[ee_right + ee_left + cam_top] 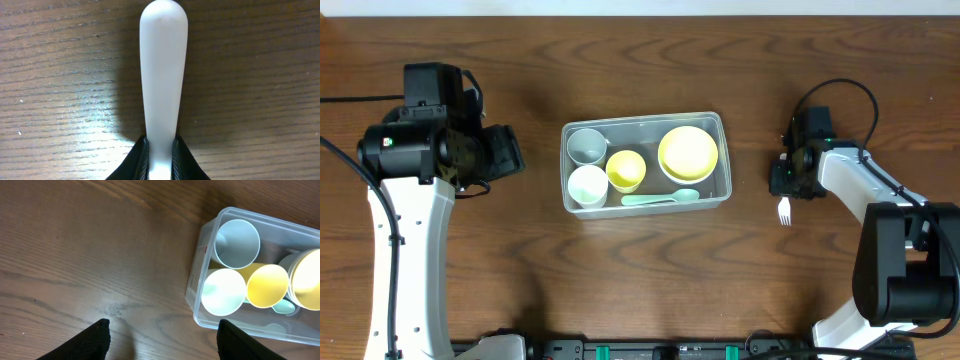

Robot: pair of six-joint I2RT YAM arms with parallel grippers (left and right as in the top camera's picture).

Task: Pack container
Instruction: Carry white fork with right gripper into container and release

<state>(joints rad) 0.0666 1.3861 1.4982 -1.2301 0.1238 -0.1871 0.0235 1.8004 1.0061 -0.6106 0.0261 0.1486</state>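
Next, my right gripper releases the white fork over the mint spoon (661,196) in the clear plastic container.
The clear plastic container (724,150) sits mid-table. It holds a pale blue cup (586,146), a white cup (588,186), a yellow cup (626,170), a yellow bowl (688,153) and a mint spoon (660,199). My right gripper (786,180) is to the right of the container, low at the table, shut on a white fork (783,211). The right wrist view shows the fingers (160,150) clamping the fork's handle (162,65). My left gripper (505,152) is open and empty to the left of the container (200,255), as the left wrist view (162,330) shows.
The table is dark brown wood (640,280). Black cables (840,95) run near the right arm. The left arm's white link (410,250) stands along the left side.
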